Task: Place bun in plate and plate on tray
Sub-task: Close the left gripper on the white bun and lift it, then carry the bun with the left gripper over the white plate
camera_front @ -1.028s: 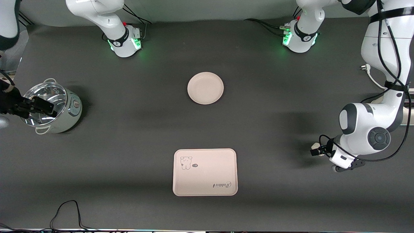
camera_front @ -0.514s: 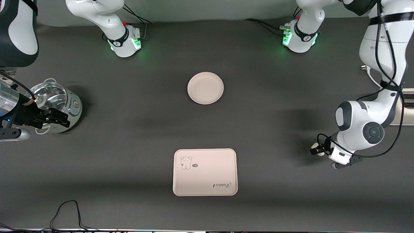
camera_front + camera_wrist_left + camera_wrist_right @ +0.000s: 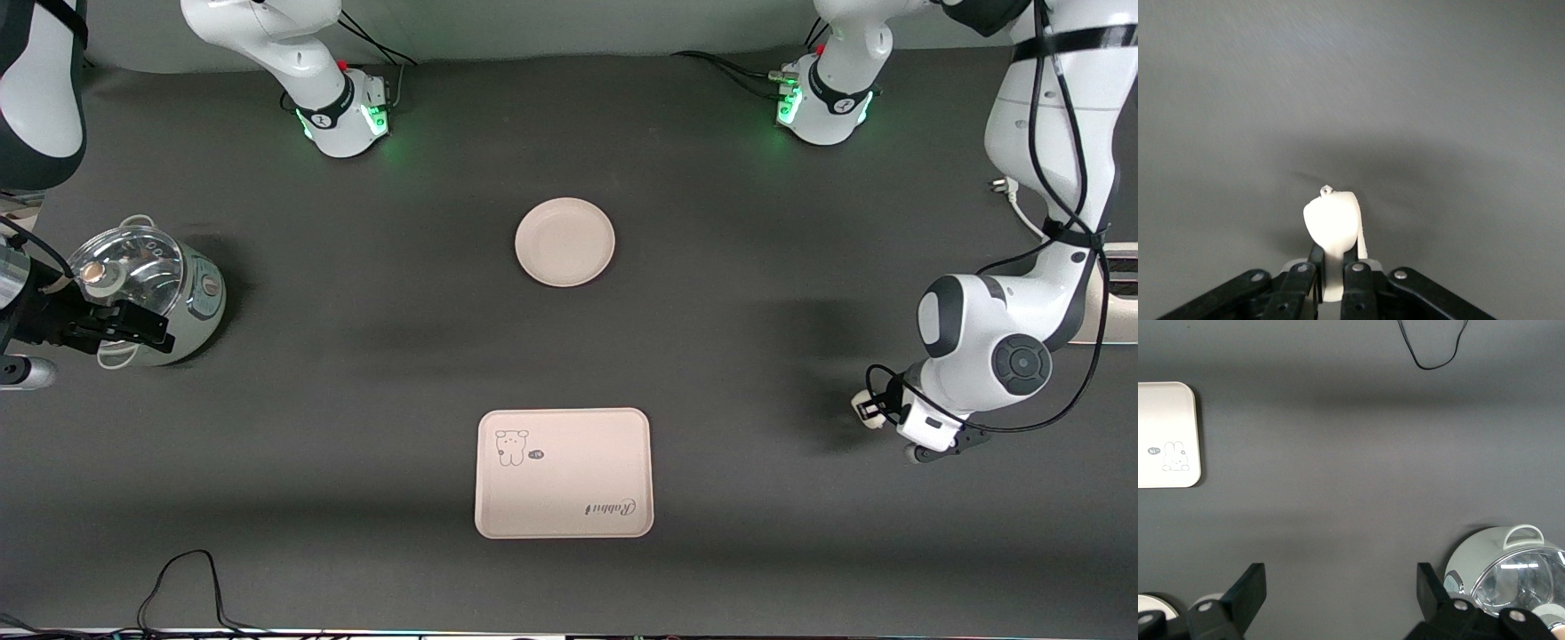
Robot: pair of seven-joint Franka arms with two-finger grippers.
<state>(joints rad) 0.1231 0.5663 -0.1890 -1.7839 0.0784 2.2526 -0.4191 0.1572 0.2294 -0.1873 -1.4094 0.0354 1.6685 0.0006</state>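
Next, I let go of the white bun, now just above the bare table, with my left gripper near the middle of the round cream plate (image 3: 568,238).
The round cream plate (image 3: 564,242) lies in the middle of the table, nearer the robot bases than the tray. The cream-pink tray (image 3: 564,473) with the animal drawing lies nearer the front camera; its corner also shows in the right wrist view (image 3: 1165,433). My left gripper (image 3: 869,412) is shut on the small white bun (image 3: 861,410) just above the bare table toward the left arm's end. The left wrist view shows the white bun (image 3: 1331,223) pinched between the jaws of my left gripper (image 3: 1335,260). My right gripper (image 3: 133,327) is open and empty over the pot's edge, jaws wide apart in the right wrist view (image 3: 1340,587).
A pale green pot with a glass lid (image 3: 142,293) stands at the right arm's end of the table; it also shows in the right wrist view (image 3: 1505,573). A black cable (image 3: 182,578) loops near the front edge. A white plug and cord (image 3: 1013,196) lie at the left arm's end.
My right gripper has moved off the pot's lid to its edge nearer the front camera, and the arm has swung. My left gripper with the white bun has drifted slightly.
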